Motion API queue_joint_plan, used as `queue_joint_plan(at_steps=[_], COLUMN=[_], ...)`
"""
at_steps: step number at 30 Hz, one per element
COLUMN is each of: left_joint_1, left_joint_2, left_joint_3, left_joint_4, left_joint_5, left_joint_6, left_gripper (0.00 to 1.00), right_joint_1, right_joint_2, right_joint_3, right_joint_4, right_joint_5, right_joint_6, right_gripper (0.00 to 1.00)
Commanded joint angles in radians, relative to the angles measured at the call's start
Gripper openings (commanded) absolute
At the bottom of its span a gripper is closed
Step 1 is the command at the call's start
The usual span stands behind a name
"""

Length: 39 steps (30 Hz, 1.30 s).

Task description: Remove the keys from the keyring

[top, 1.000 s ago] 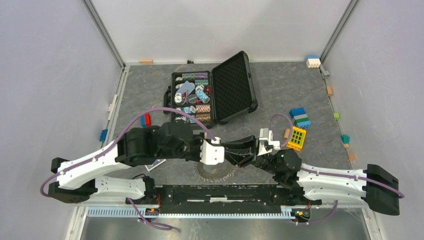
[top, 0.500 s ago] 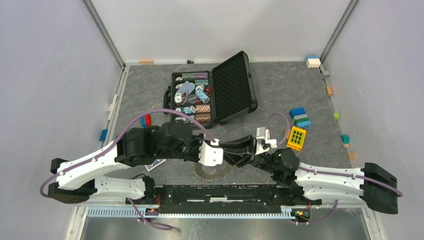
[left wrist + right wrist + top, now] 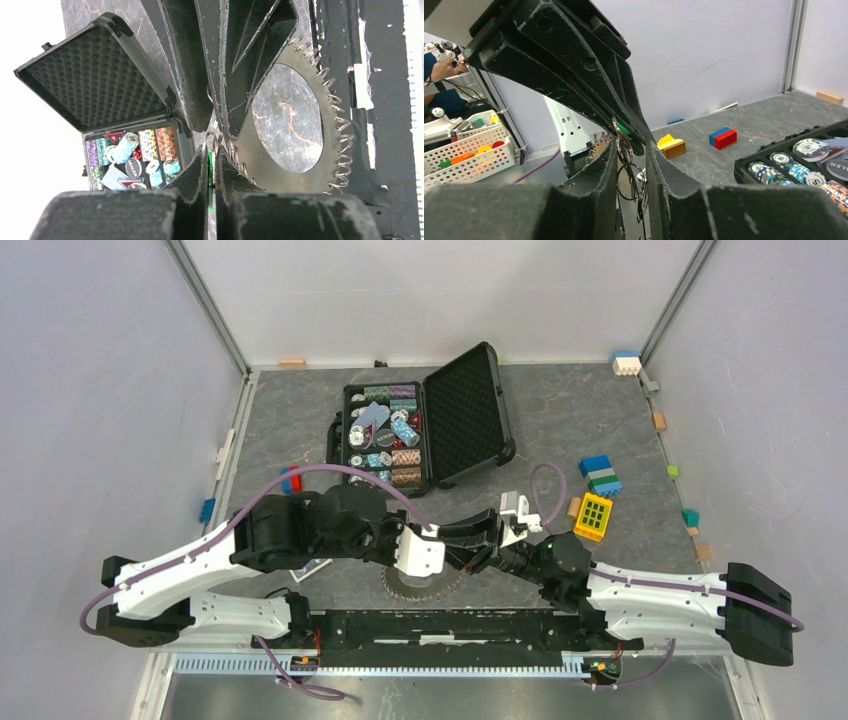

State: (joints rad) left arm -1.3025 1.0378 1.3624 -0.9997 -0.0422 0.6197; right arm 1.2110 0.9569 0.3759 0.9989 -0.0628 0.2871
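The robot's right gripper has several split rings bunched up in its fingers, so it should open, back off, and pinch just the link [image 3: 625, 151] below the split ring by the green tag.
A flat metal disc hangs in the air just below both grippers. Many small wire rings run along its outer edge in the left wrist view. My left gripper [image 3: 211, 160] is shut on the green tag [image 3: 210, 172] of one key, and the tag also shows as green tag [image 3: 624, 128]. My right gripper [image 3: 630, 150] reaches in from the opposite side. Its fingers stand a little apart, with small split rings [image 3: 630, 172] filling the gap between them. From above, the left gripper [image 3: 412, 535] and the right gripper [image 3: 448, 540] overlap tip to tip.
An open black case [image 3: 470, 410] holding poker chips [image 3: 385, 440] lies behind the grippers. Toy bricks [image 3: 600, 480] and a yellow-green block [image 3: 593, 515] sit to the right, and a red-blue brick [image 3: 291, 480] to the left. A black rail [image 3: 450, 625] runs along the near edge.
The right arm has slid left, its fingers further over the left gripper. The metal disc has shifted slightly left with them. Both grips look unchanged.
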Motion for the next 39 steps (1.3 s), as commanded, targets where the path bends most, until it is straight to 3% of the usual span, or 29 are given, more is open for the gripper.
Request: queue_joint_plan(at_steps=[1, 19, 25, 28, 33, 39], left_joint_1=[-0.023, -0.037, -0.039, -0.04, -0.04, -0.039], left_joint_2=[0.024, 0.104, 0.098, 0.087, 0.073, 0.056], left_joint_3=[0.037, 0.092, 0.085, 0.083, 0.079, 0.058], left_joint_4=[0.028, -0.041, -0.039, -0.04, -0.036, -0.016], left_joint_5=[0.107, 0.096, 0.06, 0.046, 0.022, 0.003], left_joint_6=[0.056, 0.097, 0.102, 0.099, 0.092, 0.089], left_gripper=[0.02, 0.02, 0.02, 0.02, 0.02, 0.02], right_joint_1=[-0.019, -0.019, -0.019, -0.019, -0.019, -0.019], right_joint_2=[0.015, 0.018, 0.0, -0.021, -0.06, -0.089], right_joint_3=[0.078, 0.116, 0.101, 0.082, 0.052, 0.036], right_joint_4=[-0.01, -0.081, -0.083, -0.076, -0.071, -0.075], right_joint_5=[0.071, 0.066, 0.065, 0.042, 0.012, -0.059], right_joint_6=[-0.01, -0.024, -0.041, -0.065, -0.104, -0.15], right_gripper=[0.1, 0.1, 0.15, 0.27, 0.57, 0.7])
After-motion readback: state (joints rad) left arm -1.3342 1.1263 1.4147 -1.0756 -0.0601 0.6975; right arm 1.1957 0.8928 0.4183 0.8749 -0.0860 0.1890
